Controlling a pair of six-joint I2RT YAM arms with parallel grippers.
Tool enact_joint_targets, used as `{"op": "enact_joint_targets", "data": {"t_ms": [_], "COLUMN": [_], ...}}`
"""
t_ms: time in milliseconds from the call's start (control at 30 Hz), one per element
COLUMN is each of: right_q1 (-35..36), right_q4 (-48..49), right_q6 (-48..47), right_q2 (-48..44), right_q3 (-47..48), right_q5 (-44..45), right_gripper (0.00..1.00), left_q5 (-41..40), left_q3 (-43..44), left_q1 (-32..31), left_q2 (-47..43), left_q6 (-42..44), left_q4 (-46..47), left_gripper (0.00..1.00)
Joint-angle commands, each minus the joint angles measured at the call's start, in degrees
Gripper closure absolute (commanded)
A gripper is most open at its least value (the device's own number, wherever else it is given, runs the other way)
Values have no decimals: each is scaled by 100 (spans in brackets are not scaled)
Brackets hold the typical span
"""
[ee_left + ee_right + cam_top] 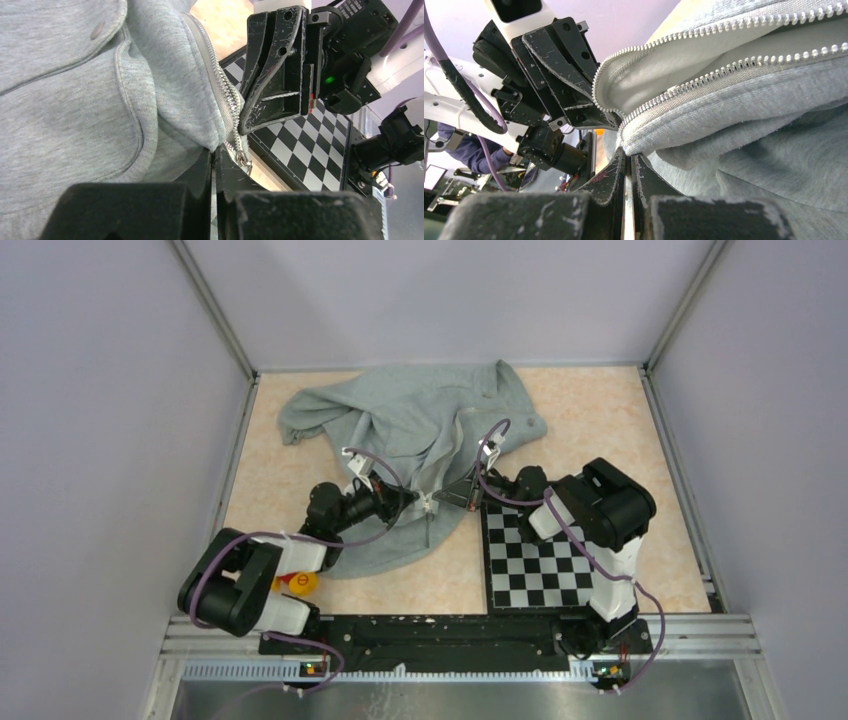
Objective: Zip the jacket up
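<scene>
Next, I open my left gripper and take the fabric lower, toward the hem [416,513], because it is pinching the jacket's edge just above the zipper slider, in the slider's path.
The grey-green jacket [415,430] lies crumpled at the back middle of the table, its lower hem reaching toward the arms. My left gripper [418,502] is shut on the jacket's hem edge beside the zipper; the metal zipper slider [242,158] hangs just right of my fingertips [216,159]. My right gripper [457,495] faces it from the right and is shut on the other front edge [629,150], just below the zipper teeth [704,80]. The two zipper halves are apart. The grey fabric [75,90] fills the left half of the left wrist view.
A black-and-white chessboard [545,560] lies at the front right, under the right arm. A yellow and red object [297,582] sits by the left arm's base. Walls enclose the table at the left, back and right.
</scene>
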Motion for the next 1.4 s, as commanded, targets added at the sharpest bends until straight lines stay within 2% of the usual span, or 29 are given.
{"op": "enact_joint_targets", "data": {"t_ms": [0,333,567,633,733,833,1033,1100,1267,1367], "right_q1": [11,26,20,27,29,37,46,51,46,46], "right_q4": [1299,1296,1291,1298,1294,1292,1290,1287,1286,1293], "right_q6": [-18,-61,-57,-63,-55,-55,-51,-45,-35,-23], "right_q2": [-230,-264,-190,-192,-176,-175,-178,-173,-186,-195], "right_q3": [-56,-62,-28,-23,-18,-11,-5,-5,-13,-3], "right_q5": [-24,-53,-40,-33,-44,-44,-35,-35,-31,-43], "right_gripper": [100,100,100,100,100,100,100,100,100,100], "left_q5": [526,1629,1694,1591,1521,1294,439,12,-402,-270], "left_q3": [-54,122,424,501,607,628,693,798,1072,924], "left_q1": [-23,311,347,354,359,380,446,465,495,496], "left_q2": [198,954,743,626,498,294,-463,-731,-1118,-1237], "left_q6": [-314,-1433,-994,-866,-720,-686,-999,-1219,-2031,-2529], "left_q4": [760,1554,347,-49,-562,-1024,-2263,-3160,-4689,-4564], "left_gripper": [100,100,98,89,80,66,42,35,26,30]}}
